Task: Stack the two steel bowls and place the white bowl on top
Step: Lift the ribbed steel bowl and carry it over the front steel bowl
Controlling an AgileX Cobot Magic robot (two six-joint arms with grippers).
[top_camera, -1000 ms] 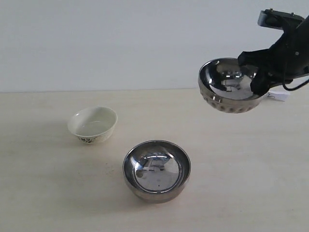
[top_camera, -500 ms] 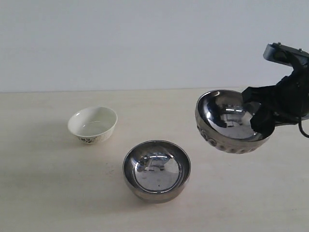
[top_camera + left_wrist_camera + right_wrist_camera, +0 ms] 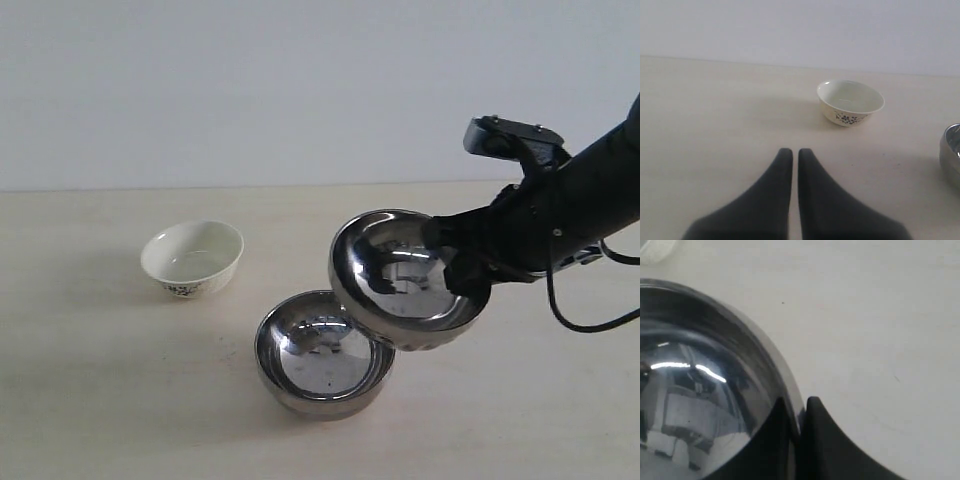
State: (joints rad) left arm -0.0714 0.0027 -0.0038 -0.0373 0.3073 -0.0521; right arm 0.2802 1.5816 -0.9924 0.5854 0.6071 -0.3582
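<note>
My right gripper is to place the ribbed steel bowl. It will let go of it inside the smooth steel bowl point(image 3: 335, 338) resting on the table.
A smooth steel bowl point(image 3: 318, 360) rests on the table near the front centre. The ribbed steel bowl point(image 3: 400, 275) hangs tilted just above its right rim, with my right gripper point(image 3: 462, 262) shut on its rim. In the right wrist view the gripper point(image 3: 797, 406) pinches the ribbed bowl's rim point(image 3: 790, 385) with one finger inside and one outside. The white bowl point(image 3: 192, 257) with a dark floral base stands upright at the left. In the left wrist view my left gripper point(image 3: 791, 152) is shut on nothing, well short of the white bowl point(image 3: 850, 102); a steel bowl's edge point(image 3: 951, 152) shows at the side.
The tan table point(image 3: 120, 400) ends at a plain white wall behind. A black cable point(image 3: 590, 322) loops down from the right arm over the table's right part.
The right arm has carried the ribbed bowl down and to the left, from high at the right to just over the smooth bowl's right rim. The bowl tilted more. Nothing else moved.
</note>
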